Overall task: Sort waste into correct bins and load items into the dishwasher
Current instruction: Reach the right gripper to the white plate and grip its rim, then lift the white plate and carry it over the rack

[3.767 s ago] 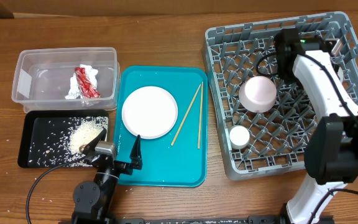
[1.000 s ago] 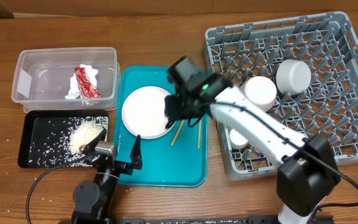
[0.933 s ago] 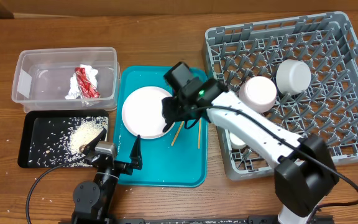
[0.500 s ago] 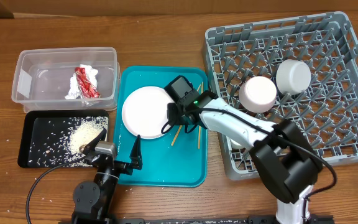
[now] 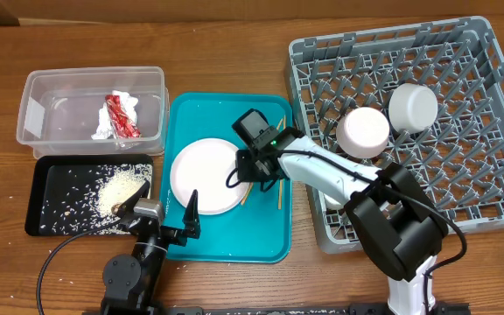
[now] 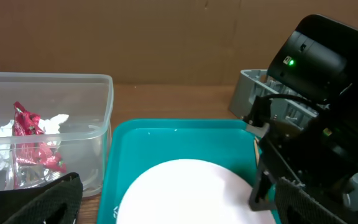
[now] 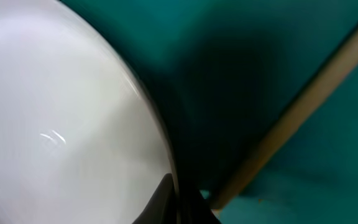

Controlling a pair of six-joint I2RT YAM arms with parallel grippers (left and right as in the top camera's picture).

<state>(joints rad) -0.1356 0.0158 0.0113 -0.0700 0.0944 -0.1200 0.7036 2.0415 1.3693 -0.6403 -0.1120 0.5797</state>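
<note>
The round white plate will go from my right gripper into the grey dish rack's back corner (image 5: 344,72) nearest the teal tray.
The round white plate (image 5: 201,175) lies on the teal serving tray (image 5: 234,238). My right gripper (image 5: 250,168) is at the plate's right edge, and in the right wrist view its fingers (image 7: 180,200) are closed over the plate's rim (image 7: 61,124). Two wooden chopsticks (image 5: 280,171) lie on the tray just to its right; one (image 7: 303,106) runs beside the fingers. My left gripper (image 5: 191,214) is open and empty at the tray's front edge, facing the plate (image 6: 185,186). Two white bowls (image 5: 363,131) (image 5: 412,107) sit in the grey dish rack (image 5: 462,184). The cup is hidden by my right arm.
The clear tub (image 5: 46,131) at back left holds the red-and-silver wrapper with tissue (image 5: 119,115). The black tray (image 5: 55,206) in front of it holds rice and brown scraps (image 5: 122,188). In the left wrist view my right arm (image 6: 316,112) looms to the right.
My right arm swung from the rack's middle, toward the back, where a bowl now sits, down to the plate's right edge. The plate has shifted toward the front left of the tray.
</note>
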